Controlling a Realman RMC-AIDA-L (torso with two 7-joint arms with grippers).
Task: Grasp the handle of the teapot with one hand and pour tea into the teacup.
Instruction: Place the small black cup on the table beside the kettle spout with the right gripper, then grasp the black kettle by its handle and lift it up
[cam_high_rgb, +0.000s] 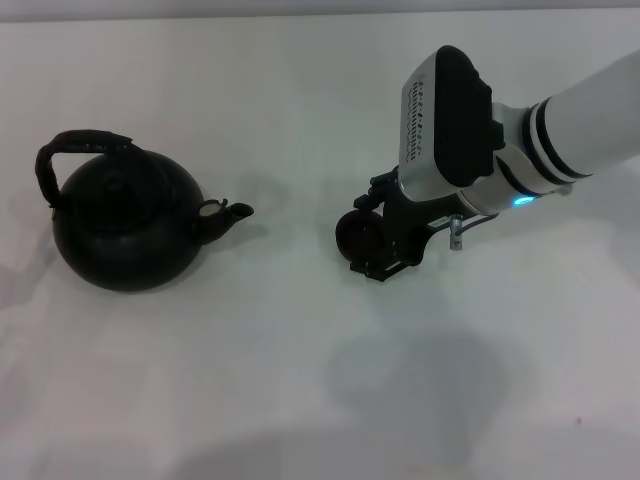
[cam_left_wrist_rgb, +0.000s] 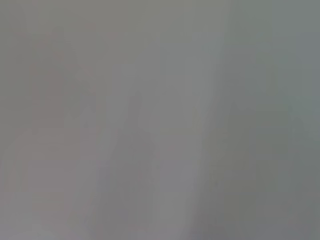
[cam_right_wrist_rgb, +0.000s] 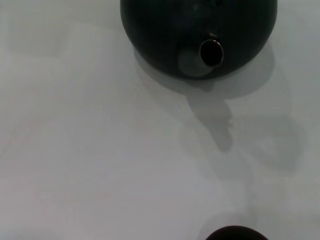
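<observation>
The robot's left gripper will close on the teapot handle's upright end (cam_high_rgb: 45, 174), on the side of the black teapot opposite its spout.
The black teapot (cam_high_rgb: 125, 225) stands at the table's left, and its rough arched handle (cam_high_rgb: 80, 145) rises over the lid. Its short spout (cam_high_rgb: 228, 213) points right toward the small black teacup (cam_high_rgb: 357, 235) near the middle. My right gripper (cam_high_rgb: 377, 229) reaches in from the right and is closed on the teacup, with one finger on each side of it. The right wrist view looks over the teacup's rim (cam_right_wrist_rgb: 232, 234) at the teapot (cam_right_wrist_rgb: 165, 30) and its spout opening (cam_right_wrist_rgb: 211, 52). My left gripper is out of view, and the left wrist view shows only a blank grey surface.
The white table (cam_high_rgb: 300, 380) runs bare between teapot and teacup and toward the front edge. The right arm's white forearm (cam_high_rgb: 590, 120) crosses the upper right and casts a shadow on the table below it.
</observation>
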